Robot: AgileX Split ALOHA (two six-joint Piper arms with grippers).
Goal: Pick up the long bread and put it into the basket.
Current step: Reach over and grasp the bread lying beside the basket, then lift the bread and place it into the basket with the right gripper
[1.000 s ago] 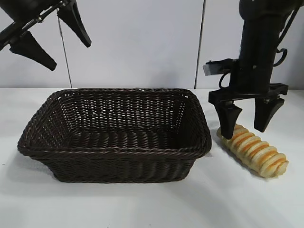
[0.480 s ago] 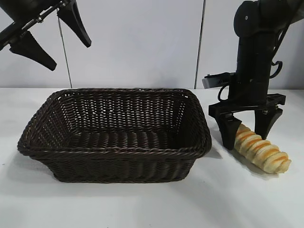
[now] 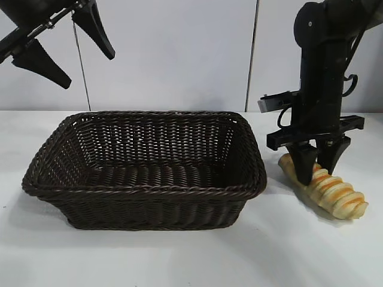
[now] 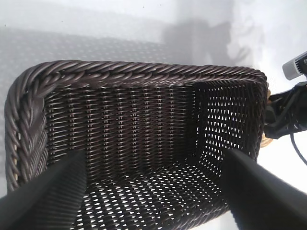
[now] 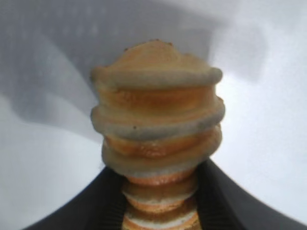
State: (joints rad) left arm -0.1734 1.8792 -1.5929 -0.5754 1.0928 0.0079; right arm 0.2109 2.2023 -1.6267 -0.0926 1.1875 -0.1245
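Next, my right gripper lets go of the long bread so that it lies across the middle of the dark woven basket (image 3: 166, 155), between the long sides of the basket.
The long bread (image 3: 336, 195), pale yellow with orange ridges, lies on the white table just right of the basket (image 3: 143, 190). My right gripper (image 3: 317, 173) points straight down over the loaf's middle, shut on it. In the right wrist view both black fingers (image 5: 103, 206) press into the long bread (image 5: 158, 120), which is squeezed narrower between them. The dark woven basket holds nothing. My left gripper (image 3: 88, 69) hangs open high above the basket's left end; its view looks down into the basket (image 4: 144, 72) between spread fingers (image 4: 53, 191).
White table (image 3: 299, 257) runs in front of and to the right of the basket. A pale wall with a vertical seam (image 3: 254, 54) stands behind. The right arm (image 4: 288, 115) shows past the basket's far end in the left wrist view.
The right gripper has come down around the bread's middle and closed on it, and the loaf has shifted slightly. The left arm and the basket have not moved.
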